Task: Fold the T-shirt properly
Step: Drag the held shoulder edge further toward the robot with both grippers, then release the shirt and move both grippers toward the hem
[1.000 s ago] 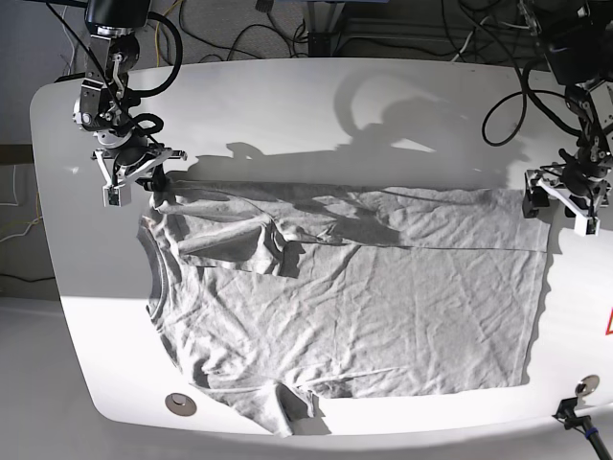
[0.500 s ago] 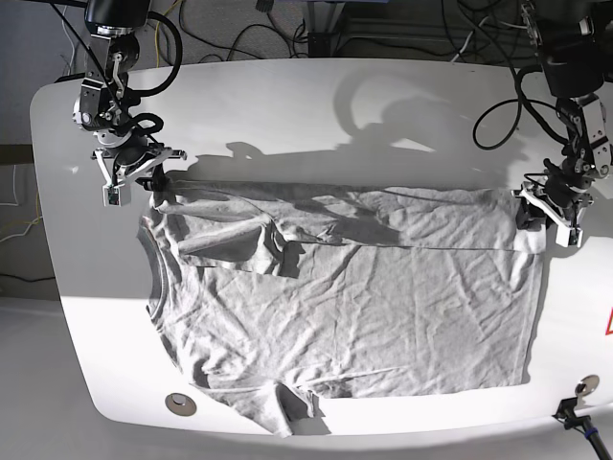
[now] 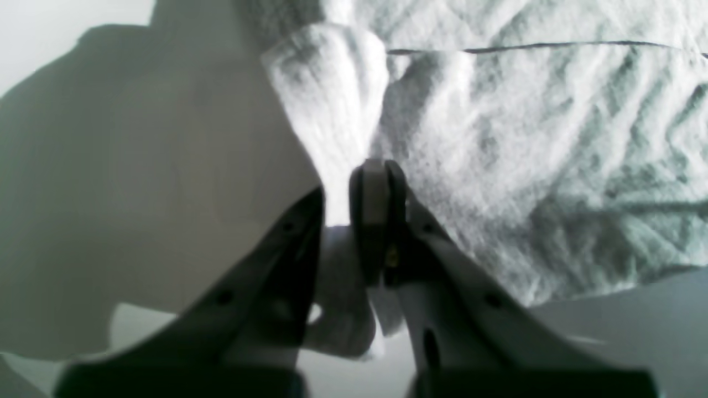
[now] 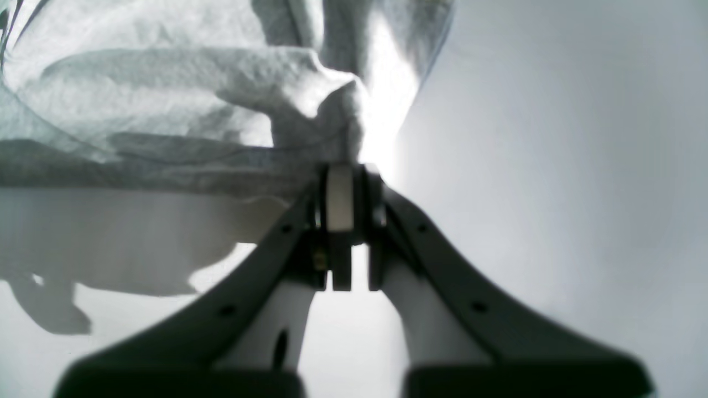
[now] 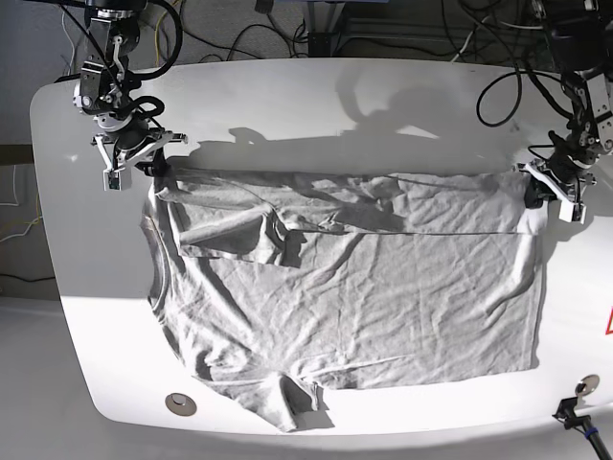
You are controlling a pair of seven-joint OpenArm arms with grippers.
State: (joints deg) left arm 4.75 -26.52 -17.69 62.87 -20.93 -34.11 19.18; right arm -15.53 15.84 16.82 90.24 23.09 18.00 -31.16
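Observation:
My left gripper needs to let go of the T-shirt's corner at the white table's edge (image 5: 547,88) closest to me, near the cables.
The T-shirt (image 5: 364,297) lies spread on the white table (image 5: 287,105), grey and wrinkled, with its strip closest to me folded over. No lettering shows. My left gripper (image 5: 538,188) at the right of the base view is shut on the shirt's corner closest to it; in the left wrist view the gripper (image 3: 344,185) pinches a bunched fold of the T-shirt (image 3: 525,138). My right gripper (image 5: 153,165) at the left of the base view is shut on the shirt's other corner closest to me. In the right wrist view its fingertips (image 4: 340,193) clamp the T-shirt (image 4: 166,105), raised off the table.
Two round inserts (image 5: 180,403) (image 5: 586,385) sit near the table's edge farthest from me. Cables (image 5: 287,34) run by the table's edge closest to me. A sleeve (image 5: 283,407) lies towards the edge farthest from me. A black clamp (image 5: 573,417) sticks in at the bottom right corner of the base view.
The left gripper has shut on the shirt's corner closest to it. Both grippers have shifted towards the table's edge closest to me, drawing the shirt's folded strip taut between them.

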